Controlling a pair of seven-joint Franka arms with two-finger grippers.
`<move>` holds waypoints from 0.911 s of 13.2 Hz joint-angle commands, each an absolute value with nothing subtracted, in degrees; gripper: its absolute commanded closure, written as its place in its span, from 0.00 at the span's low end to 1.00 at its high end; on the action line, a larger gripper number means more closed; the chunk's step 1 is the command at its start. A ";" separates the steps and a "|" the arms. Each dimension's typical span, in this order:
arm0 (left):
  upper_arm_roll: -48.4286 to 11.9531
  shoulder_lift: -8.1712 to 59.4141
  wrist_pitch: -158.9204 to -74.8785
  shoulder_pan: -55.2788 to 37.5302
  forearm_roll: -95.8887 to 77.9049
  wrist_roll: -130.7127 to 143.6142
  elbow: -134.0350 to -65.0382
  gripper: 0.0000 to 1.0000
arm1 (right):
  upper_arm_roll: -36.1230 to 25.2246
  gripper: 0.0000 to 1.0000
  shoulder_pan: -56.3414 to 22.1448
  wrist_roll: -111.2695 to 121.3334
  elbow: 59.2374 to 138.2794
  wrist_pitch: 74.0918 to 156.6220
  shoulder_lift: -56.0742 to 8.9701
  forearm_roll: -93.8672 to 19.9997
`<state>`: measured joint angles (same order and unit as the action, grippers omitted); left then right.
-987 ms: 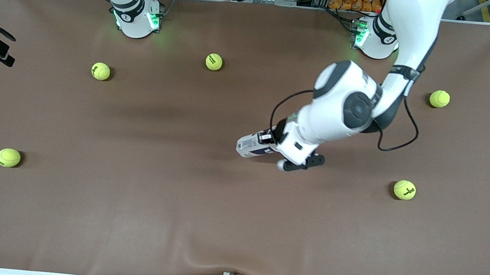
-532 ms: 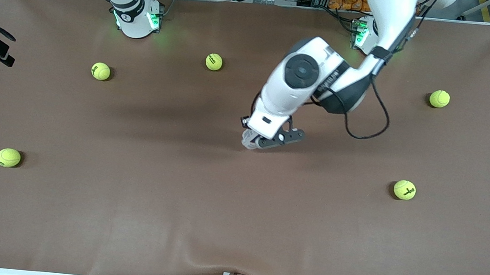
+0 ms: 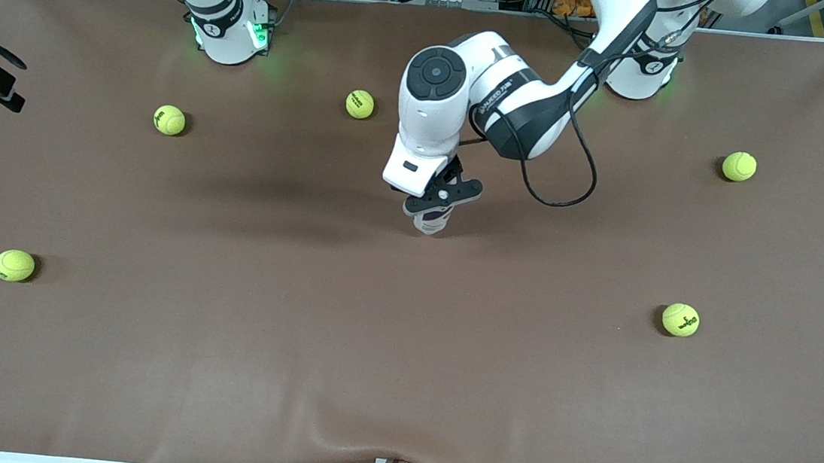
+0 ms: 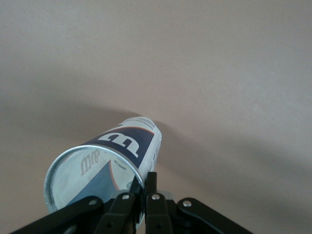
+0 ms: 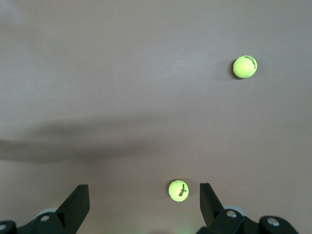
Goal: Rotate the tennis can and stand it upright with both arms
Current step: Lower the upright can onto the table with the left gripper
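Next, my left gripper releases the tennis can, now held nearly upright near the table's middle, to stand on the bare brown table (image 3: 427,234) (image 4: 145,127) below its fingers.
The tennis can (image 3: 429,223) stands steeply tilted, close to upright, near the table's middle. My left gripper (image 3: 436,205) is over it, shut on its silver top rim. In the left wrist view the can (image 4: 122,146) shows its navy and white "W" label, and my left gripper (image 4: 145,181) pinches the rim wall, one finger inside and one outside. Its lower end is at the brown table; I cannot tell if it touches. My right gripper (image 5: 144,204) is open and empty, high over the table near its base, and partly in the front view, at the left edge.
Several yellow-green tennis balls lie scattered: one (image 3: 360,104) near the right arm's base, one (image 3: 169,119) beside it, one (image 3: 14,265) at the right arm's end, two (image 3: 739,166) (image 3: 680,319) at the left arm's end. The right wrist view shows two balls (image 5: 178,190) (image 5: 244,67).
My left arm has swung toward the right arm's end of the table and turned its wrist, tipping the can from lying on its side to nearly upright. The right arm has not moved.
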<state>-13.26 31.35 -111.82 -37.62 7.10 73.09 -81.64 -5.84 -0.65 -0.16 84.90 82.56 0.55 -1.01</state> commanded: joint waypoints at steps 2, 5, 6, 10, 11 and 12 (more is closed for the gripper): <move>-12.74 34.71 -111.00 -39.11 10.11 76.20 -77.70 1.00 | -5.19 0.00 0.18 0.35 84.64 81.91 1.05 -0.62; -12.83 34.63 -111.09 -39.02 10.02 75.85 -77.61 1.00 | -5.19 0.00 0.18 0.26 84.64 81.91 1.05 -0.62; -12.83 34.72 -111.09 -39.11 10.02 75.94 -77.52 1.00 | -5.19 0.00 0.18 0.26 84.64 81.91 1.05 -0.70; -12.92 35.33 -111.62 -39.20 9.93 75.85 -77.61 1.00 | -5.19 0.00 0.18 0.35 84.64 81.91 1.05 -0.70; -12.92 35.68 -111.97 -39.29 9.84 75.85 -77.61 1.00 | -5.19 0.00 0.18 0.35 84.55 81.91 1.05 -0.70; -12.92 35.94 -112.06 -39.29 9.84 76.02 -77.61 1.00 | -5.19 0.00 0.18 0.35 84.64 81.91 1.05 -0.70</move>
